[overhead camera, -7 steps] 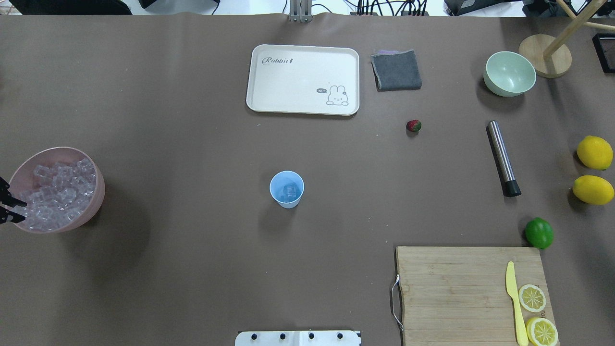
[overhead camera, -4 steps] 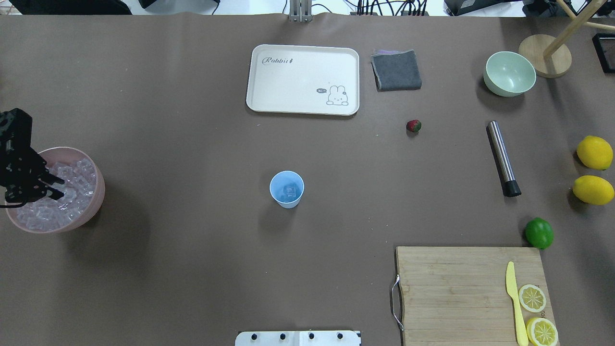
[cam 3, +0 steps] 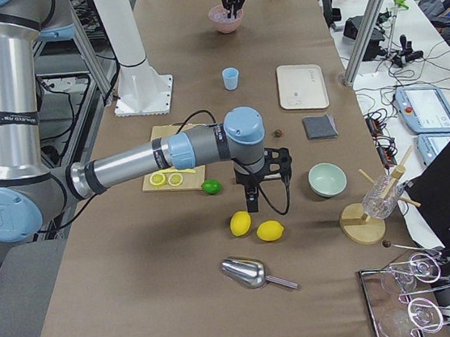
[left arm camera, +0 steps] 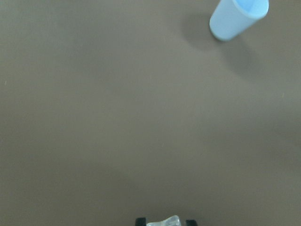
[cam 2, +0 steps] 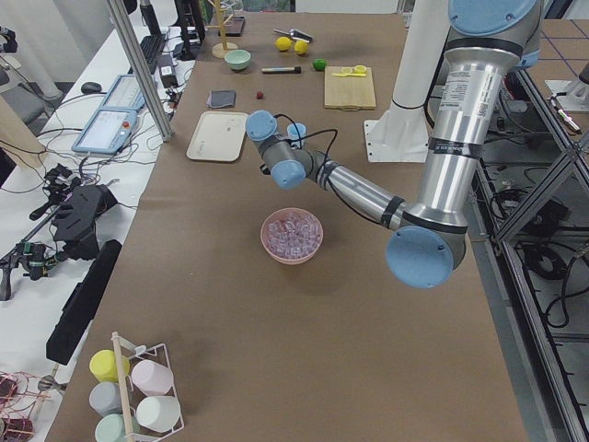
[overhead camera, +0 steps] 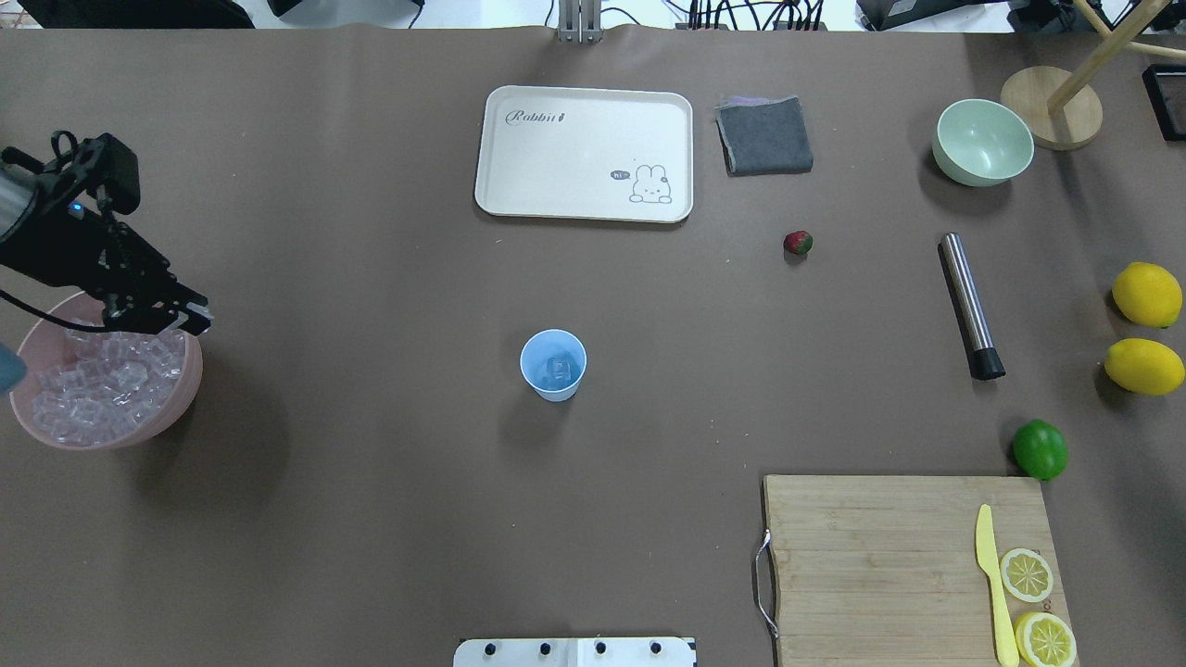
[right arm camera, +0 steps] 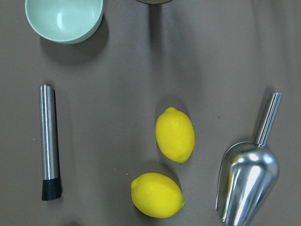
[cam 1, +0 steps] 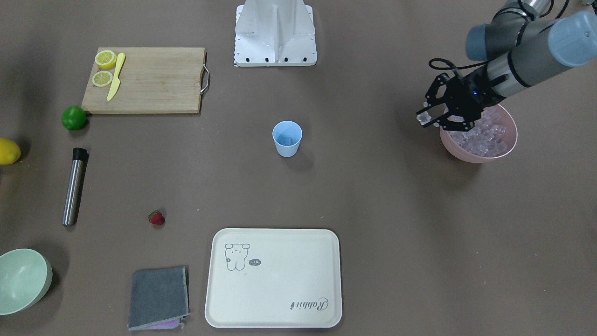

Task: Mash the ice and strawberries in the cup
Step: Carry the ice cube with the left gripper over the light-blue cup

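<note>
Next, my left gripper drops the ice cube inside the light-blue cup [cam 1: 286, 136] [left arm camera: 252, 5], in with the ice that is already there.
The light-blue cup [overhead camera: 553, 366] stands mid-table with an ice cube [overhead camera: 557, 369] inside; it also shows in the front view [cam 1: 287, 138] and the left wrist view [left arm camera: 237, 19]. The pink bowl [overhead camera: 190, 389] at the left holds many ice cubes [overhead camera: 102, 384]. My left gripper [overhead camera: 190, 320] is over the bowl's far right rim, shut on one ice cube [cam 1: 423, 119], also seen in the left wrist view [left arm camera: 164, 221]. The strawberry [overhead camera: 798, 243] lies right of centre. My right gripper [cam 3: 254, 206] hangs open above the lemons.
A steel muddler [overhead camera: 970, 306], two lemons [overhead camera: 1147, 294], a lime [overhead camera: 1040, 449] and a pale green bowl [overhead camera: 982, 141] are at the right. A cutting board [overhead camera: 880, 556] holds a yellow knife and lemon slices. A cream tray [overhead camera: 584, 153] and grey cloth [overhead camera: 764, 135] lie at the back. A metal scoop [right arm camera: 247, 179] is beside the lemons.
My left gripper moved from the bowl's left edge across the ice, shut on a cube, and rose to the bowl's far right rim. Nothing else moved.
</note>
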### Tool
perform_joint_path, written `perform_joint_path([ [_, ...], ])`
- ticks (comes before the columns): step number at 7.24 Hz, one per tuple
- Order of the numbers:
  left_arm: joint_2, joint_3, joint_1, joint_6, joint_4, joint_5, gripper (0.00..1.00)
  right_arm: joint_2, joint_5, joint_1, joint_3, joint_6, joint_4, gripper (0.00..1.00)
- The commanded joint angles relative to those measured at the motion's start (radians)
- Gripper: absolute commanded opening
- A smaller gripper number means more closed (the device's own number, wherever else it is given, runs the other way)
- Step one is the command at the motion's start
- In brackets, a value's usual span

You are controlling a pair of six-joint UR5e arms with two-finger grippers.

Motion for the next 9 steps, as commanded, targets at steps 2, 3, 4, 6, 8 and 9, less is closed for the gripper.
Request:
perform_joint_path([
  [2, -0.186, 0.053, 0.121, -0.182, -0.007, 0.082, 0.00, -0.006, 0.004, -0.002, 0.027, 0.000, -0.002, 1.00],
  [3, -0.234, 0.066, 0.170, -0.244, -0.009, 0.147, 0.00, -0.006, 0.012, -0.002, 0.026, 0.000, 0.000, 1.00],
  [4, -0.274, 0.075, 0.227, -0.301, -0.009, 0.216, 0.00, -0.005, 0.011, -0.002, 0.023, -0.003, -0.002, 1.00],
  [6, -0.348, 0.097, 0.331, -0.409, -0.010, 0.385, 0.00, -0.005, 0.011, -0.002, 0.026, -0.003, 0.000, 1.00],
  [8, -0.390, 0.152, 0.347, -0.432, -0.012, 0.402, 0.00, -0.006, 0.011, -0.002, 0.026, -0.003, 0.000, 1.00],
  [9, -0.393, 0.172, 0.347, -0.432, -0.029, 0.439, 0.00, -0.008, 0.011, -0.002, 0.026, -0.003, 0.000, 1.00],
])
